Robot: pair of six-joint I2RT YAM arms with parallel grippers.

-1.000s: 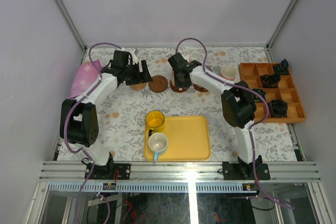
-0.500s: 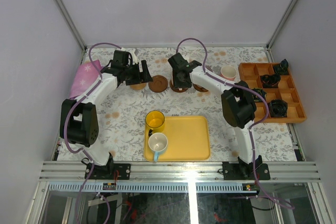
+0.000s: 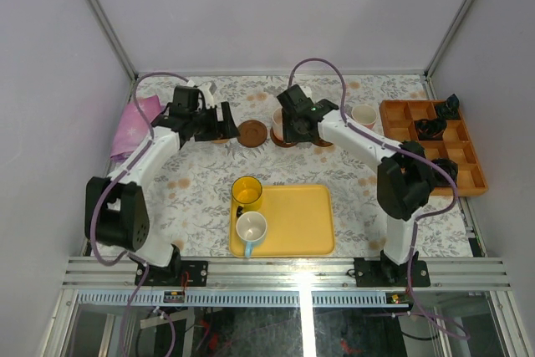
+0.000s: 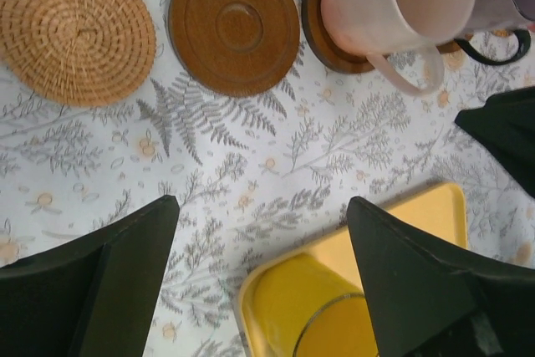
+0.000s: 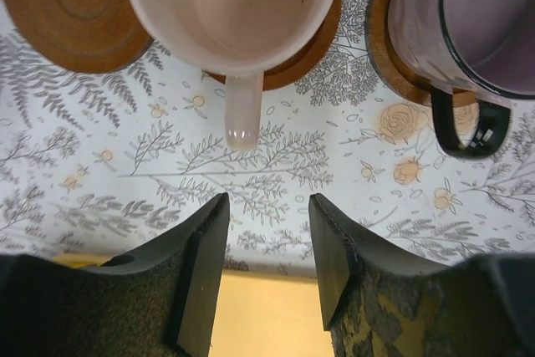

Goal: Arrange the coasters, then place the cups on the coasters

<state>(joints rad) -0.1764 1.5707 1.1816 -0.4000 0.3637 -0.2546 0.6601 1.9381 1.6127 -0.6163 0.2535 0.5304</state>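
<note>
I move my left gripper to the black handle (image 3: pixel 240 211) of the amber cup in the yellow tray next and close it there.
A pale pink cup (image 5: pixel 230 6) stands on a dark coaster (image 5: pixel 311 46), handle toward my right gripper (image 5: pixel 267 232), which is open and a little short of the handle, holding nothing. Beside it a greyish purple cup (image 5: pixel 481 22) sits on another coaster (image 5: pixel 386 68). A bare brown coaster (image 4: pixel 234 22) and a woven coaster (image 4: pixel 77 27) lie to the left. My left gripper (image 4: pixel 263 265) hangs open and holds nothing, above the cloth near the amber cup (image 3: pixel 247 192). The white cup (image 3: pixel 251 229) with a blue handle sits in the yellow tray (image 3: pixel 297 221). A salmon cup (image 3: pixel 364 114) stands at the back right.
An orange compartment tray (image 3: pixel 470 183) with small black parts sits at the right edge. A pink-purple cloth (image 3: pixel 132 125) lies at the far left. The floral tablecloth covers the table, and walls close in the back and both sides.
My right gripper has opened and drawn back from the pale pink cup, which stays on its coaster. The left arm has shifted slightly left, its gripper still open.
</note>
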